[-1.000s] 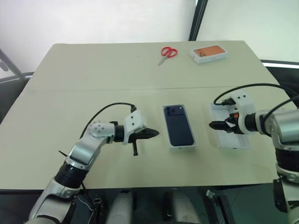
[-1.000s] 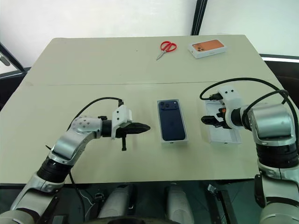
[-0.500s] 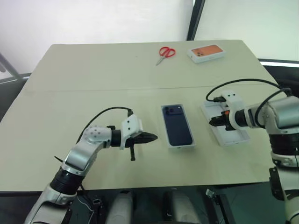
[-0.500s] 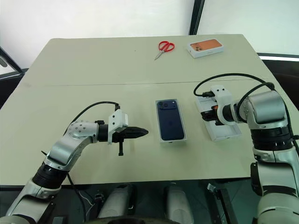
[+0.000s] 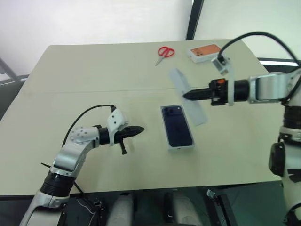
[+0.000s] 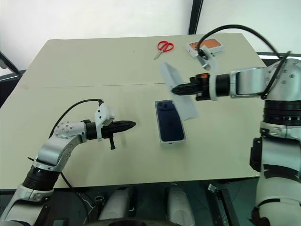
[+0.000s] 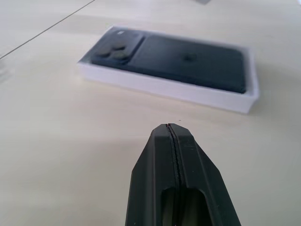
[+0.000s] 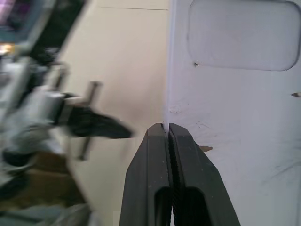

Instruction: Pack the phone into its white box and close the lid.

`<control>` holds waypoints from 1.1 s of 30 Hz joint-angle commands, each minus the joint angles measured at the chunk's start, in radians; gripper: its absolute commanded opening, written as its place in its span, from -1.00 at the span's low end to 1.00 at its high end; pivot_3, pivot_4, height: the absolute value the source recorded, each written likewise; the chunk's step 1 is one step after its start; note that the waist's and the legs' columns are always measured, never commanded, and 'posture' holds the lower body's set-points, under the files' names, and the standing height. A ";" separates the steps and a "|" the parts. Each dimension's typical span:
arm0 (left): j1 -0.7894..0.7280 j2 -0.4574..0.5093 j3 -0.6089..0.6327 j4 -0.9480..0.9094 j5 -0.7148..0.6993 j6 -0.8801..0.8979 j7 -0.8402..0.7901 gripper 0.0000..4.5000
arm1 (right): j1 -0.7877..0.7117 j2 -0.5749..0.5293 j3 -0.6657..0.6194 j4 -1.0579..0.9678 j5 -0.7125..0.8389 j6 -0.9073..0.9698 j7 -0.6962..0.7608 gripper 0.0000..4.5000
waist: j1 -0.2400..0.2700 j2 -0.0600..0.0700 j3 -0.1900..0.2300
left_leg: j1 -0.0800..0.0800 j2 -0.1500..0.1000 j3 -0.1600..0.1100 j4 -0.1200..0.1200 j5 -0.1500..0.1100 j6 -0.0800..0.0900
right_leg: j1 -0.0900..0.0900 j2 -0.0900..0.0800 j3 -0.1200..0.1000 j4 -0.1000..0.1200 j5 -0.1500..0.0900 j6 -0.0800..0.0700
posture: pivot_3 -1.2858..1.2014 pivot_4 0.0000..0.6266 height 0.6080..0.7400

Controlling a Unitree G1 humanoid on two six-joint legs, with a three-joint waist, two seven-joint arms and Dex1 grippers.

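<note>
Next, my right gripper lets go of the lid on the table (image 5: 157,123) against the long side of the white box that faces my left gripper.
The dark navy phone (image 5: 177,125) lies camera side up inside the shallow white box (image 5: 181,148) at the table's middle; the left wrist view shows the phone (image 7: 188,59) and the box's wall (image 7: 164,89) just ahead. My left gripper (image 5: 141,128) is shut and empty, low over the table to the left of the box. My right gripper (image 5: 186,96) is shut on the edge of a thin white lid (image 5: 198,113) with a rounded recess (image 8: 235,37), held tilted in the air above the phone's far end. The lid is in view.
Red scissors (image 5: 164,52) and an orange-topped white box (image 5: 205,52) lie at the table's far side. The beige table (image 5: 94,75) has a seam running across its middle, and its near edge lies a good way in front of the white box.
My right gripper shut on the lid at the right of the table, lifted it and swung it left over the phone. My left gripper drew back a little to the left.
</note>
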 commanded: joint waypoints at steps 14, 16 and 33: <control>0.003 0.011 0.069 -0.008 -0.017 -0.018 0.053 -1.00 | 0.332 0.612 -0.087 -0.270 0.378 -0.413 -0.979 -0.98 | 0.001 -0.001 0.000 | -0.002 0.001 -0.002 0.001 0.000 0.000 | -0.002 0.000 0.000 0.002 0.000 0.000 | 0.03 -0.52 0.35; 0.009 0.014 0.074 -0.016 -0.020 -0.015 0.053 -1.00 | 0.356 0.624 -0.123 -0.283 0.378 -0.421 -1.037 -0.98 | 0.000 -0.001 0.000 | -0.002 0.001 -0.001 0.001 0.000 0.000 | -0.003 0.000 0.000 0.002 0.000 0.000 | 0.03 -0.52 0.35; -0.085 -0.114 -0.038 -0.002 -0.024 -0.011 0.040 -1.00 | 0.240 0.167 -0.108 -0.239 0.378 -0.256 -0.816 0.72 | 0.000 0.002 0.001 | -0.002 0.000 0.001 0.000 0.000 0.001 | -0.002 0.001 0.000 0.001 0.000 0.000 | 0.03 -0.52 0.35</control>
